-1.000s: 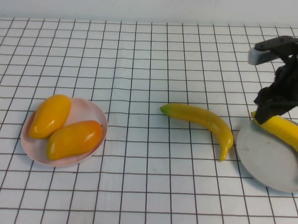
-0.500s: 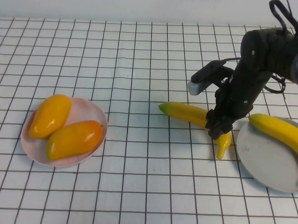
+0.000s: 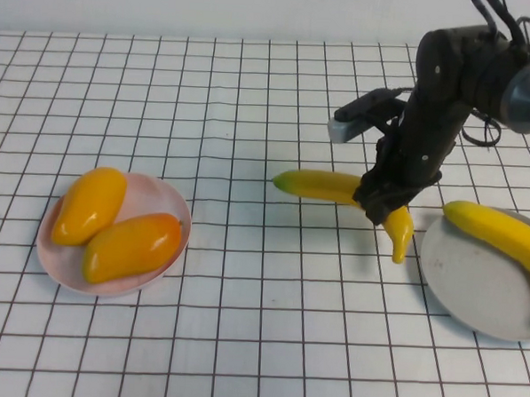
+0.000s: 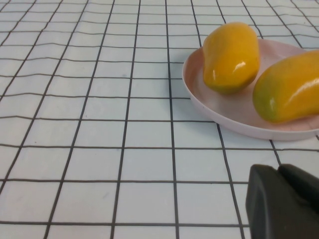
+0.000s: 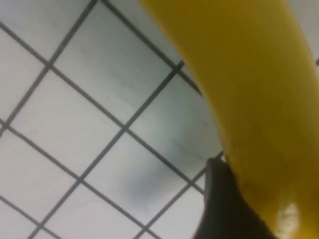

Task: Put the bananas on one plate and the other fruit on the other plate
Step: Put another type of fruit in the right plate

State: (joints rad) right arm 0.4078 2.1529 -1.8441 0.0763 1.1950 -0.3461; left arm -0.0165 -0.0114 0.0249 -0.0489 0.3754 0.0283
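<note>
Next, I release the banana in my right gripper on the grey-blue plate (image 3: 486, 269), close beside the near side of the second banana.
One banana (image 3: 332, 188) is held just above the table's middle right, and my right gripper (image 3: 377, 203) is shut on it near its middle. In the right wrist view the banana (image 5: 249, 89) fills the right part of the picture with one dark finger (image 5: 224, 209) pressed against it. The second banana (image 3: 503, 236) rests on the grey-blue plate (image 3: 469, 285) at the right. The two orange-yellow fruits (image 3: 89, 205) (image 3: 132, 246) lie on the pink plate (image 3: 174, 203) at the left. My left gripper (image 4: 286, 204) is shut and empty, just in front of the pink plate (image 4: 224, 107); it is out of the high view.
The table is covered with a white cloth with a black grid (image 3: 252, 100). A pale wall runs along the far edge. The right arm (image 3: 458, 75) reaches over the far right of the table.
My right gripper left the banana on the grey-blue plate, moved left and closed on the other banana. That banana has shifted slightly left and away from me.
</note>
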